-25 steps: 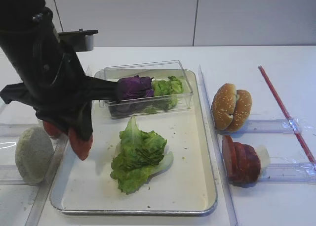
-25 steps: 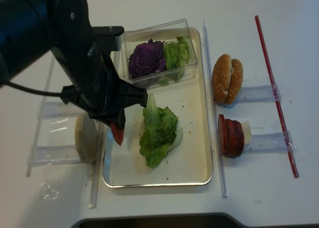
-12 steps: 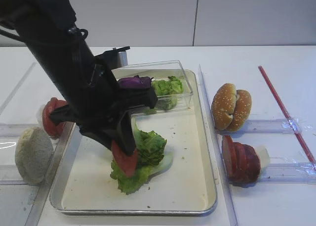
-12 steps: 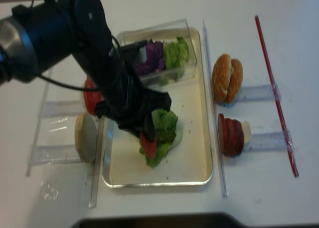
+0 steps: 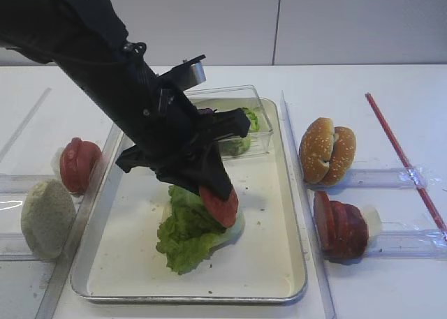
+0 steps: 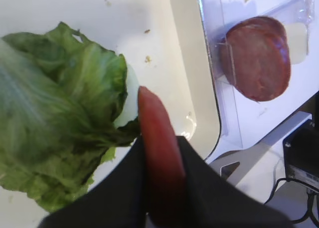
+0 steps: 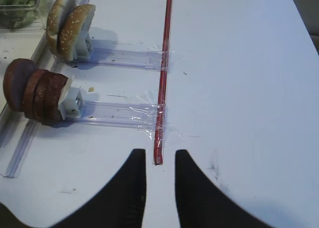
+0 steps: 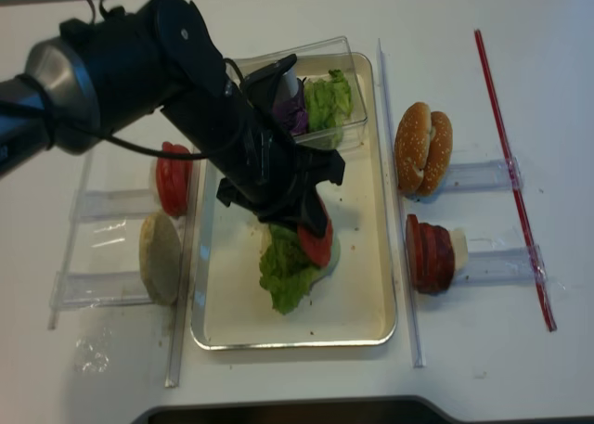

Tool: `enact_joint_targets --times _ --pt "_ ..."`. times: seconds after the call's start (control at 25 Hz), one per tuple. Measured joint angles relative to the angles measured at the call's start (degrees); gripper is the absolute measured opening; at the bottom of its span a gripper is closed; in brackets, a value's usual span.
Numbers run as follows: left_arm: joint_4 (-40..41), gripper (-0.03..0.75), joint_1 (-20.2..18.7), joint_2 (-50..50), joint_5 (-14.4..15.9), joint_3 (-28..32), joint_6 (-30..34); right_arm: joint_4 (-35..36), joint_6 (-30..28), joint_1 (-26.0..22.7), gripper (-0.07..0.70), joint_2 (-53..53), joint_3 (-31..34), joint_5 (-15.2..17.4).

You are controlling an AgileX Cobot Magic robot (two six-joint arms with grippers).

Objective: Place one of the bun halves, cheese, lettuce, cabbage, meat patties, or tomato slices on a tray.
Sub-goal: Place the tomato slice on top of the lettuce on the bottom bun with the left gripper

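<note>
Next, I let go of the tomato slice with my left gripper on top of the green lettuce [image 8: 291, 248] [image 6: 70, 91] that lies in the tray.
My left gripper [image 5: 213, 190] is shut on a tomato slice [image 5: 219, 206], held on edge just above the lettuce [image 5: 187, 236] that lies in the tray [image 5: 269, 214]. The left wrist view shows the tomato slice [image 6: 157, 158] pinched between both fingers beside the lettuce [image 6: 55, 113]. Other tomato slices [image 5: 77, 164] stand in a holder left of the tray. Bun halves [image 5: 327, 151] and meat patties [image 5: 340, 225] stand to the right. Purple cabbage [image 8: 291, 118] is mostly hidden behind the arm. No cheese that I can make out. My right gripper [image 7: 160, 160] is open over bare table.
A clear plastic box [image 5: 244, 123] with greens sits at the tray's far end. A pale round disc [image 5: 47, 218] stands at the left. A red strip [image 7: 162, 78] runs along the table on the right, ending just ahead of the right fingers.
The left arm swung right from the tray's left edge, carrying the tomato slice over the lettuce. The stack of tomato slices at the left came into view.
</note>
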Motion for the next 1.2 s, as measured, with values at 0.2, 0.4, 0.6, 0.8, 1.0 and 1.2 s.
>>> enact_joint_targets --times 0.2,0.4,0.6,0.8,1.0,1.2 --pt "-0.35 0.091 0.89 0.14 -0.1 0.0 0.69 0.0 0.0 0.0 0.178 0.0 0.0 0.0" --pt "-0.14 0.091 2.52 0.14 -0.9 0.0 0.84 0.0 0.0 0.0 0.178 0.0 0.0 0.0" --pt "0.01 0.091 2.73 0.43 -0.9 0.0 0.84 0.0 0.0 0.0 0.178 0.0 0.0 0.0" --pt "0.01 0.091 2.73 4.23 -0.27 0.0 1.08 0.0 0.0 0.0 0.178 0.0 0.0 0.0" --pt "-0.2 0.091 2.73 5.26 -0.63 0.0 1.8 0.0 0.0 0.0 0.178 0.0 0.0 0.0" --pt "-0.55 0.092 2.73 6.58 -0.63 0.0 1.82 0.0 0.0 0.0 0.178 0.0 0.0 0.0"
